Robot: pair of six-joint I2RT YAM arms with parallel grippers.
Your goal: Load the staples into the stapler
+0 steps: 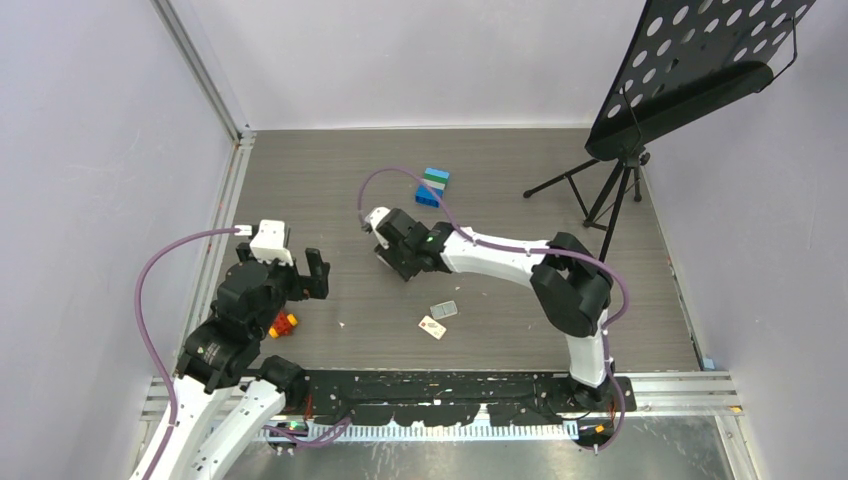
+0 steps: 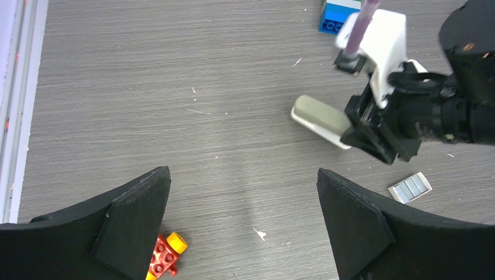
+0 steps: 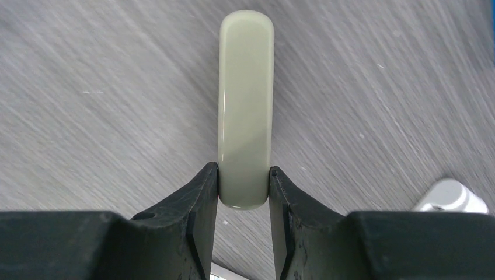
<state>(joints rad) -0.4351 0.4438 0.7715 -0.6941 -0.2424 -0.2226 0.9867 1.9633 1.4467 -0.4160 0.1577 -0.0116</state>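
Note:
My right gripper will set the stapler down on the table (image 1: 447,240), in the space between the blue bricks and the silvery-grey insert.
The stapler (image 3: 245,93), a slim bar with an olive-beige top and white base, shows in the left wrist view (image 2: 320,118) low over the table's middle. My right gripper (image 3: 243,175) is shut on its near end, one finger on each long side; in the top view the gripper (image 1: 388,252) hides it. The staples lie on the table to the near right of it: a silvery-grey insert (image 1: 443,309) (image 2: 410,187) and a flat white box with a red mark (image 1: 432,327). My left gripper (image 2: 242,175) is open and empty, at the near left (image 1: 292,270).
A red-yellow brick (image 1: 283,324) (image 2: 165,254) lies under my left gripper. Blue and green bricks (image 1: 433,186) (image 2: 337,14) sit behind the stapler. A black music stand's tripod (image 1: 600,190) stands at the back right. A small white object (image 3: 452,197) lies beside my right finger.

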